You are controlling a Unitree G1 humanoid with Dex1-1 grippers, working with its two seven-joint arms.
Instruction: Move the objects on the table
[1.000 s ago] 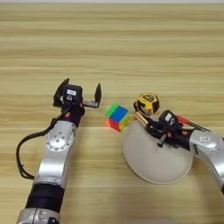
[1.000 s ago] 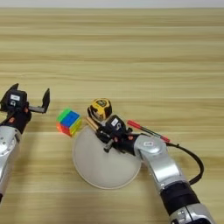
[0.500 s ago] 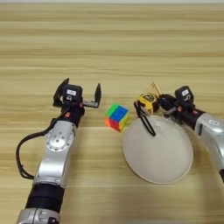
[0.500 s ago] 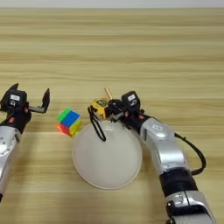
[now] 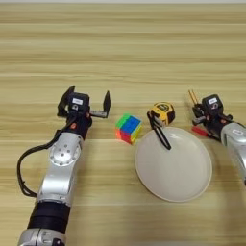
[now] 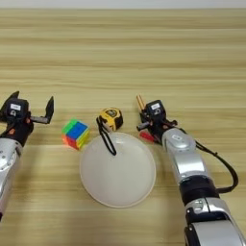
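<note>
My right gripper should put down the two thin tan sticks on the table (image 5: pixel 202 125) next to the red pen, just off the plate.
My left gripper (image 5: pixel 85 100) hovers open over the table (image 5: pixel 120 53), left of the multicoloured puzzle cube (image 5: pixel 128 128) and apart from it. The yellow-black tape measure (image 5: pixel 162 113) sits at the plate's far rim, its black strap (image 5: pixel 161 135) lying over onto the plate. My right gripper (image 6: pixel 146 120) is to the right of the tape measure, at the plate's right edge, shut on two thin tan sticks, whose ends stick out beyond it. A red pen (image 6: pixel 146 137) shows just under that gripper; whether it is held I cannot tell.
A round off-white plate (image 5: pixel 175 170) lies in front of the tape measure, between the two arms. A black cable (image 6: pixel 223 168) loops beside my right forearm, and another cable (image 5: pixel 21 168) hangs by the left forearm.
My right gripper has swung from over the plate out past its far-right rim, carrying the two tan sticks. The tape measure, cube and left arm have stayed put.
</note>
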